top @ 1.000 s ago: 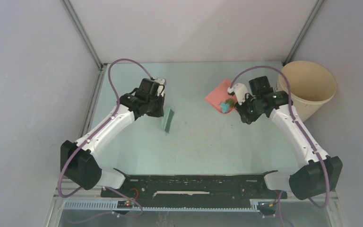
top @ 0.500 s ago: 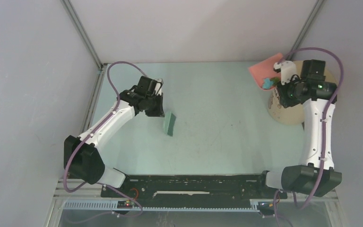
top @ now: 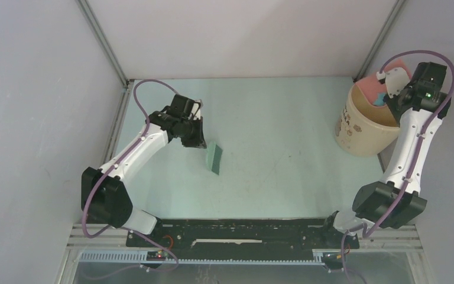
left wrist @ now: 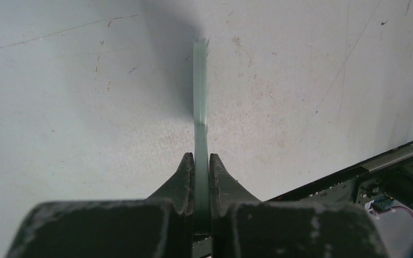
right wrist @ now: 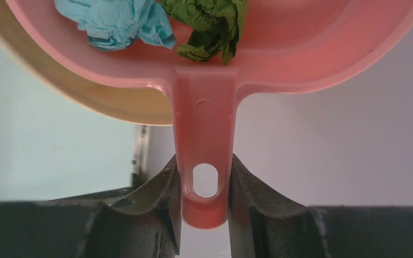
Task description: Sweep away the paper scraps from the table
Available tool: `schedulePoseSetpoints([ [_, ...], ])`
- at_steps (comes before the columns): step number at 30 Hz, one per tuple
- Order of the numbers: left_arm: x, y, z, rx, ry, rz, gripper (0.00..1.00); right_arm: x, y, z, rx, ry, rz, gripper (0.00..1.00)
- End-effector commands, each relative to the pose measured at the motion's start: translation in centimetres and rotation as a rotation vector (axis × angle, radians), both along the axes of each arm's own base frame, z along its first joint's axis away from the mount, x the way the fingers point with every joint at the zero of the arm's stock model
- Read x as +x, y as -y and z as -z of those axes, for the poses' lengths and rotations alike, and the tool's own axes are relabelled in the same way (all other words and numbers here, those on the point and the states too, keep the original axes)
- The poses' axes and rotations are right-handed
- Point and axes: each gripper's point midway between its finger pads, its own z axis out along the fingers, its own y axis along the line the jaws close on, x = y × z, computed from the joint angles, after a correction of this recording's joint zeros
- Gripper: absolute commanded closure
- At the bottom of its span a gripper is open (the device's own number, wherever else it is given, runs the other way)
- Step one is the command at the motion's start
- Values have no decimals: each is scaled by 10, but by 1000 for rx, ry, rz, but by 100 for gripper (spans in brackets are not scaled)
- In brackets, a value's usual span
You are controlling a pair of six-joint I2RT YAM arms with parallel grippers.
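My right gripper needs to set the salmon-pink dustpan down on the table's bare middle [top: 268,160], between the hand brush and the beige bin.
My right gripper [right wrist: 204,185] is shut on the handle of the salmon-pink dustpan [right wrist: 204,118] and holds it above the beige bin [top: 366,127] at the table's far right. A light blue paper scrap [right wrist: 115,21] and a green paper scrap [right wrist: 212,27] lie in the pan. In the top view the dustpan [top: 369,90] sits over the bin's mouth beside my right gripper [top: 392,94]. My left gripper [left wrist: 201,172] is shut on the teal-green hand brush [left wrist: 200,107], whose head [top: 213,157] rests on the mint-green table [top: 272,148] at left centre.
The beige bin stands at the table's far right corner, next to the grey wall. Metal rails [top: 103,44] run up the back corners. The black base bar [top: 242,231] lies along the near edge.
My right arm has swung the dustpan with its scraps from the table's middle right up and over the bin. My left arm with the brush has shifted only slightly.
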Motion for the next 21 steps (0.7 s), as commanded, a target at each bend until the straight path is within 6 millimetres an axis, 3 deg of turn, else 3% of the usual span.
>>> schedulePoseSetpoints([
  [1, 4, 4, -24, -55, 37, -13, 100, -1, 47, -47, -303, -7, 39, 100],
  [7, 6, 6, -25, -64, 61, 4, 100, 4, 82, -88, -652, -173, -36, 100],
  [13, 6, 9, -19, -70, 39, 21, 100, 17, 96, -130, -933, -280, -134, 100],
  [15, 6, 8, -20, -63, 45, 17, 100, 18, 96, -128, -960, -346, -151, 97],
  [18, 7, 6, -21, -57, 52, 17, 100, 15, 95, -102, -969, -458, -192, 96],
  [21, 7, 7, -21, -57, 54, 21, 100, 26, 94, -113, -1086, -417, -208, 98],
])
